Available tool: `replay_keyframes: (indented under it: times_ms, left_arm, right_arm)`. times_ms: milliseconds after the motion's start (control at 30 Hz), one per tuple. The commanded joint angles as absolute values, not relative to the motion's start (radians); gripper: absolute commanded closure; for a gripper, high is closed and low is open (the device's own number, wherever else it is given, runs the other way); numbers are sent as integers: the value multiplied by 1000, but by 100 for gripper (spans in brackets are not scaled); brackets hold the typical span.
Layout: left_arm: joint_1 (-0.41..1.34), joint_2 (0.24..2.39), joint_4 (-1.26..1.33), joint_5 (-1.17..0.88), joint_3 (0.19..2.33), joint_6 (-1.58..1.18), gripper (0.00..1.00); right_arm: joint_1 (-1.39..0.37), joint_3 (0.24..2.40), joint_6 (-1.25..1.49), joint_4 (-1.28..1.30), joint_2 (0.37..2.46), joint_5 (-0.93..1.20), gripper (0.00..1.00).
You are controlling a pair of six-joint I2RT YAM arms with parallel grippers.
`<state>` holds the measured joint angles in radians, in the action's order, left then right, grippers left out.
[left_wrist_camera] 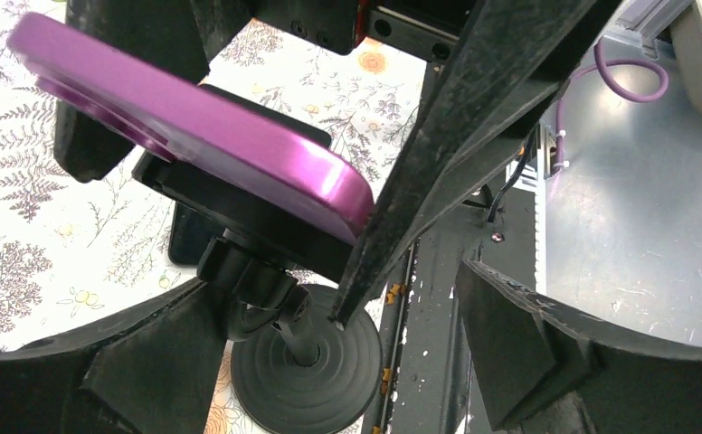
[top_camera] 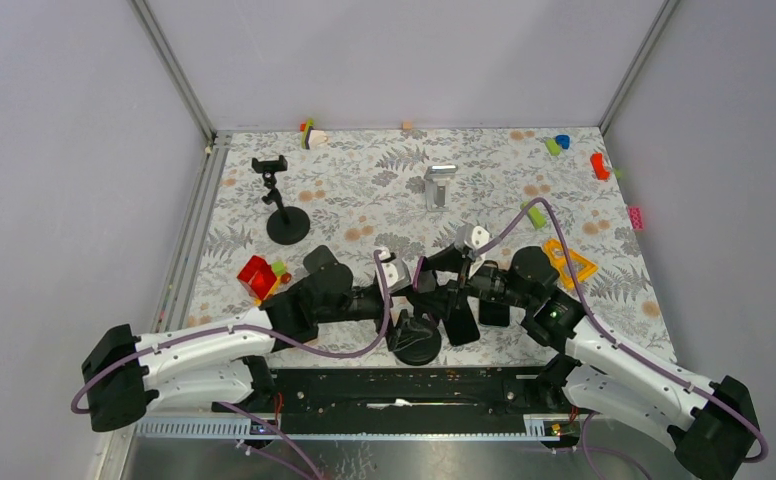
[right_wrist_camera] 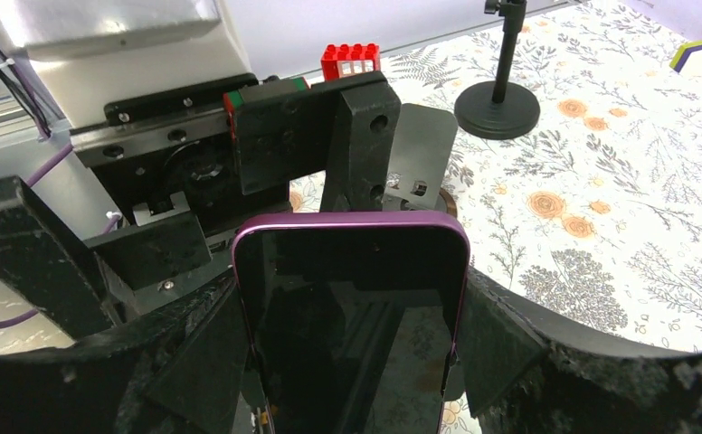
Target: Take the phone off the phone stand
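My right gripper should straighten the stand's cradle, which slants across my left gripper's open fingers with its neck beside one finger, and my left gripper should then grip the neck (left_wrist_camera: 264,282) just below.
A purple phone (right_wrist_camera: 352,316) with a dark screen sits in the cradle of a black phone stand, whose round base (left_wrist_camera: 307,366) stands near the table's front edge. The phone also shows from above, edge-on, in the left wrist view (left_wrist_camera: 194,136) and in the top view (top_camera: 461,322). My right gripper (right_wrist_camera: 352,353) is shut on the phone, one finger against each long side. My left gripper (left_wrist_camera: 338,334) is open and straddles the stand's neck (left_wrist_camera: 252,289), with its left finger (left_wrist_camera: 103,362) close beside the neck. In the top view both grippers meet over the stand base (top_camera: 416,342).
An empty black stand (top_camera: 286,215) stands at back left and a silver stand (top_camera: 440,185) at back centre. Red bricks (top_camera: 257,275) lie left of my left arm and a yellow piece (top_camera: 574,265) lies right. Small toys line the far edge. The metal rail (left_wrist_camera: 438,344) runs beside the stand.
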<state>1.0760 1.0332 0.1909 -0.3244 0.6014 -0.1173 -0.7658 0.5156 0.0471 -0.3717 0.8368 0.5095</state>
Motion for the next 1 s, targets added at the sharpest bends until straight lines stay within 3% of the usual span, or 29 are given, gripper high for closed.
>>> replay_keyframes:
  times_ms: [0, 333, 500, 967]
  left_arm:
    - [1079, 983, 268, -329, 588, -117, 1]
    - [1030, 905, 344, -496, 512, -157, 1]
    - [1022, 842, 345, -474, 473, -149, 1]
    - [1015, 875, 392, -586, 467, -23, 5]
  right_arm:
    - [-764, 482, -6, -338, 852, 541, 100]
    - [-763, 460, 16, -364, 833, 666, 100]
    - [-763, 447, 5, -361, 814, 715, 100]
    - [-764, 515, -123, -276, 861, 963, 100]
